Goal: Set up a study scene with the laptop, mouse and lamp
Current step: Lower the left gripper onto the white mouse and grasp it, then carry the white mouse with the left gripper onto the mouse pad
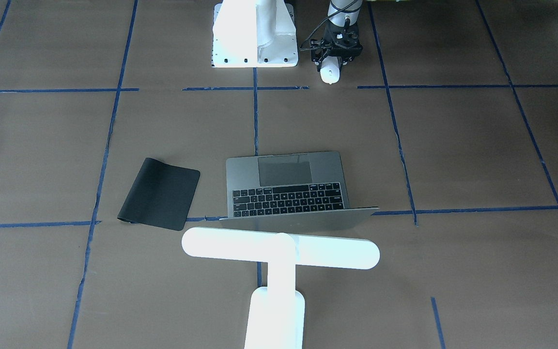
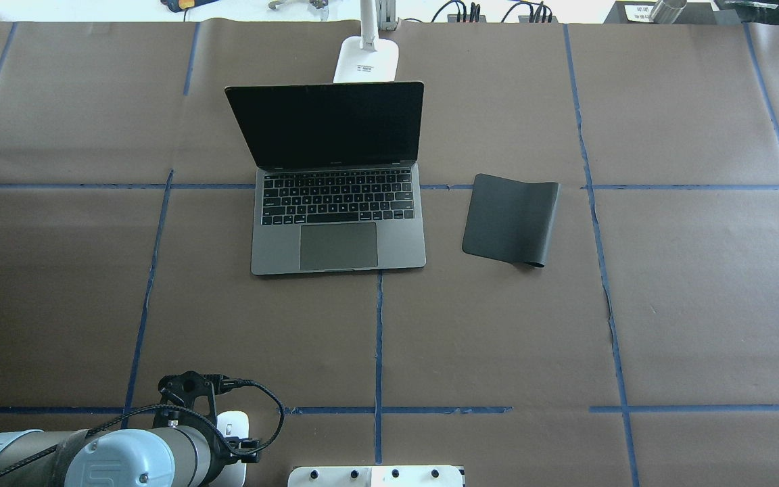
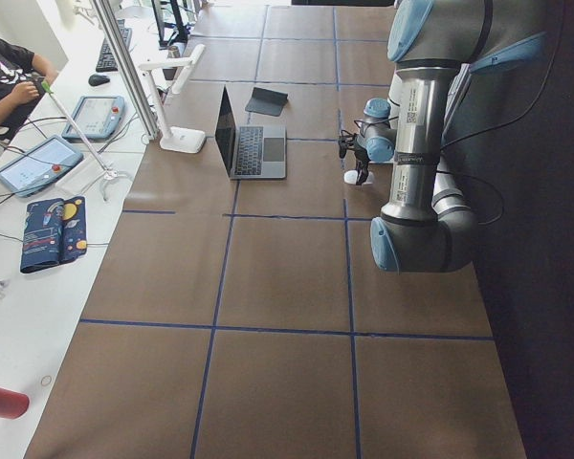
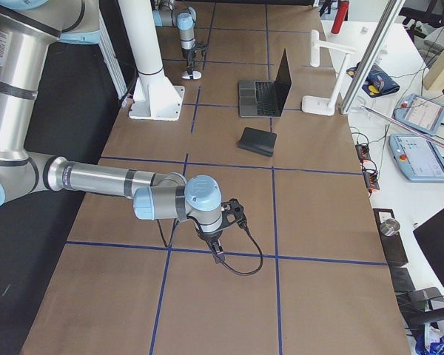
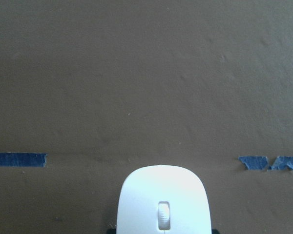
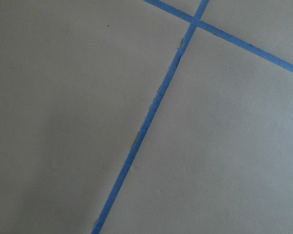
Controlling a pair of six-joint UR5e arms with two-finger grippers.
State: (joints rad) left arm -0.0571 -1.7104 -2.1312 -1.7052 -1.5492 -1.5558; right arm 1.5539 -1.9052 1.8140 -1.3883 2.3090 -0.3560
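Note:
Next, my left gripper puts the white mouse on the middle of the flat black mat (image 1: 161,190) beside the laptop and lets go of it there.
The open grey laptop (image 2: 339,223) sits mid-table with its dark screen upright. Behind its lid stands the white T-shaped lamp (image 1: 279,252), its base (image 2: 367,59) at the table's far edge. The small white mouse (image 1: 330,75) is at the robot's side of the table, near a blue tape line. My left gripper (image 1: 332,64) points down over its rear end. In the left wrist view the mouse (image 5: 161,200) fills the bottom centre, with dark fingertips tight against both its sides. My right gripper (image 4: 218,248) hangs low over bare table far to the right; whether it is open or shut I cannot tell.
A flat black mat (image 2: 511,220) lies just right of the laptop, one edge curled. The white bolted mount (image 1: 255,34) stands beside the left arm. Blue tape lines grid the brown table cover (image 2: 498,338). Tablets, cables and a person's hand are on a side bench (image 3: 38,163).

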